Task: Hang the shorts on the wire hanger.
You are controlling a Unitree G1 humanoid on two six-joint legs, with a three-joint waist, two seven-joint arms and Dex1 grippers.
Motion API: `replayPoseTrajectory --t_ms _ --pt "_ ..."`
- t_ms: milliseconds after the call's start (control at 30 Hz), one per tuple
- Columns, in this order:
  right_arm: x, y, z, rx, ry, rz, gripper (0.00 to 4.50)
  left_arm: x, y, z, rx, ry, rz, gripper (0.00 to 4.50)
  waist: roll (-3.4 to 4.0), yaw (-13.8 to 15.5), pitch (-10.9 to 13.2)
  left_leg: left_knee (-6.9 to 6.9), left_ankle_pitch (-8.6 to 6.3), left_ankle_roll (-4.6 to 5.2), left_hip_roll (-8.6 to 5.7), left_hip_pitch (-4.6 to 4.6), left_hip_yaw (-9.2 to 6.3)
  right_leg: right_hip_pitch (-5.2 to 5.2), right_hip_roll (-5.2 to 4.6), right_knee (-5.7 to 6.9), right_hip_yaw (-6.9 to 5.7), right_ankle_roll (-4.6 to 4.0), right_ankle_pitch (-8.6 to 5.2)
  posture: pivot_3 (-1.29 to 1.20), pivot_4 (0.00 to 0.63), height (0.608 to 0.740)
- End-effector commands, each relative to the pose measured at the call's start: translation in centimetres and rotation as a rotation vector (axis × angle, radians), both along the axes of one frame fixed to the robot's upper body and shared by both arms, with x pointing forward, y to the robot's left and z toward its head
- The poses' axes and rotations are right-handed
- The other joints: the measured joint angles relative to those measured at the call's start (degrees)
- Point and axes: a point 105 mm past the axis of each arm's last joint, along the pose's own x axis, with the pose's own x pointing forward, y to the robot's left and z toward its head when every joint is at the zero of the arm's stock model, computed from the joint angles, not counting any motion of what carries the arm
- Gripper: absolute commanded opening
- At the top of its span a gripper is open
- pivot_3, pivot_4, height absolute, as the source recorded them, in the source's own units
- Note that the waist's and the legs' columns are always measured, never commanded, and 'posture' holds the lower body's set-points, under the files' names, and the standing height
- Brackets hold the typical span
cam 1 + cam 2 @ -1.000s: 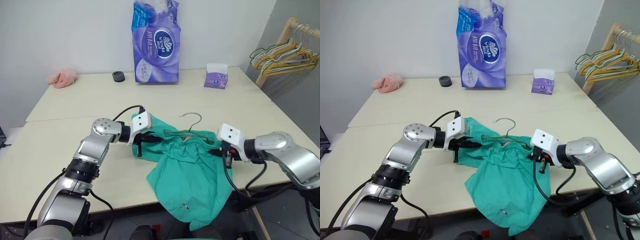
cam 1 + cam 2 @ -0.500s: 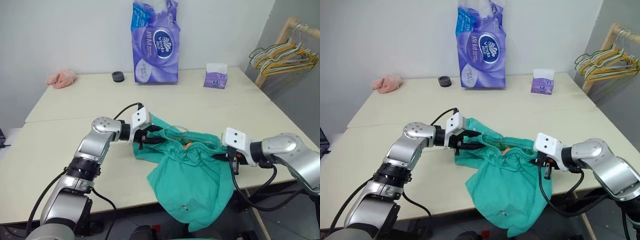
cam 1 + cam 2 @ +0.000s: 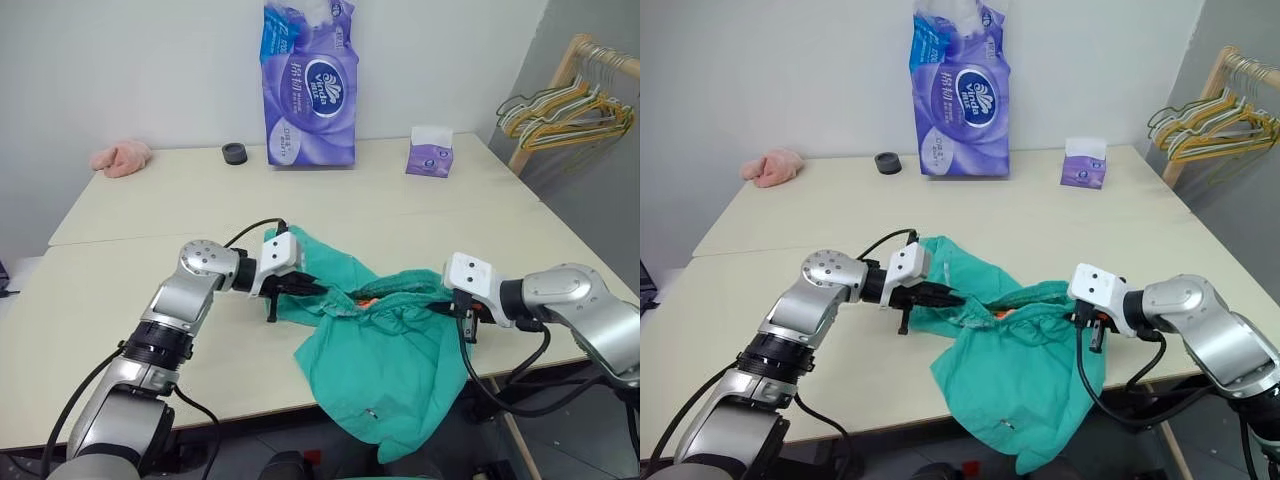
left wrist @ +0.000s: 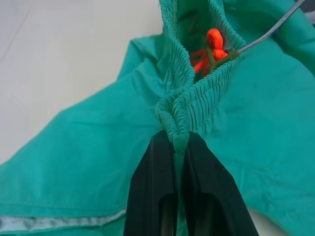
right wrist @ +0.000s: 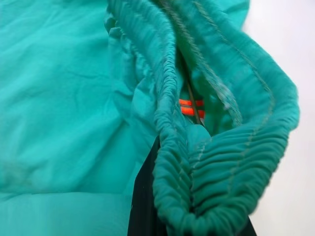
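The left gripper pinches the rim of the waistband shut near the end of the wire hanger, so it should open next and let go of the rim to free that end of the waistband.
The teal-green shorts (image 3: 385, 350) lie bunched on the table's front part, with one leg drooping over the front edge. My left gripper (image 3: 322, 291) is shut on a fold of the gathered waistband (image 4: 187, 101) at its left end. My right gripper (image 3: 447, 308) is shut on the waistband's right end, and the fabric folds over its black finger (image 5: 142, 206). A thin stretch of the wire hanger (image 4: 272, 29) runs into the open waistband beside an orange cord (image 4: 212, 42). The rest of the hanger, except its hook, is under the fabric.
At the table's back stand a tall purple tissue pack (image 3: 310, 85), a small purple tissue box (image 3: 430, 155) and a black round object (image 3: 235, 152). A pink cloth (image 3: 122, 157) lies back left. A wooden rack of yellow and green hangers (image 3: 560, 105) stands right.
The hanger's hook stood clear above the waistband a second ago; now it is tipped forward over the shorts' front. My left gripper opened briefly, then shut again on the waistband. The waistband's left side has bunched up.
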Motion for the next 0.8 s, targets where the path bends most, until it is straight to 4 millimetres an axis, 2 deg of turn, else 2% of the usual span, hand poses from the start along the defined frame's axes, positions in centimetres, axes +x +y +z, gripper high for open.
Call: replayPoseTrajectory --t_ms 33,100,233,433,733,800 --pt "0.8 0.1 1.0 -0.004 -0.060 -0.008 0.00 -0.7 0.6 -0.3 0.055 -0.008 -0.053 0.04 0.00 0.0 0.0 0.00 0.00 0.00 0.00 0.00 0.00 0.00 0.00 0.00 0.00 0.00 0.00 -0.15 0.039 0.740" --pt "0.9 0.2 1.0 -0.004 -0.063 -0.012 0.00 -1.0 0.7 -0.7 0.070 0.001 -0.067 0.04 0.01 -0.1 0.0 0.00 0.00 0.00 0.00 0.00 0.00 0.00 0.00 0.00 0.01 0.00 0.00 -0.15 0.039 0.740" --pt "1.0 0.2 1.0 -0.002 -0.065 -0.013 0.00 -0.4 0.5 0.0 0.016 0.046 -0.020 0.04 0.01 -0.1 0.0 0.01 0.00 0.00 0.00 -0.01 0.00 0.00 0.00 0.00 0.01 0.00 0.00 -0.16 0.040 0.740" --pt "1.0 0.4 1.1 -0.002 -0.066 0.001 0.00 0.4 0.4 0.7 -0.011 0.006 0.008 1.64 0.01 -0.1 0.0 0.04 0.00 0.00 0.00 -0.01 0.00 0.01 0.00 0.01 0.00 0.00 0.00 -0.15 0.040 0.740" --pt "1.0 0.2 1.0 -0.069 -0.132 0.052 0.00 1.1 0.3 1.1 -0.028 -0.030 0.039 4.39 0.01 -0.1 0.0 0.04 0.00 0.00 0.00 -0.01 0.00 0.00 0.00 0.02 -0.01 0.00 0.00 -0.15 0.038 0.740" --pt "1.0 0.2 0.9 -0.072 -0.137 0.049 0.00 0.8 0.5 1.2 -0.015 -0.041 0.016 4.48 0.01 -0.1 0.0 0.04 0.00 0.00 0.00 -0.01 0.00 0.00 0.00 0.01 0.00 0.00 0.00 -0.15 0.036 0.740"
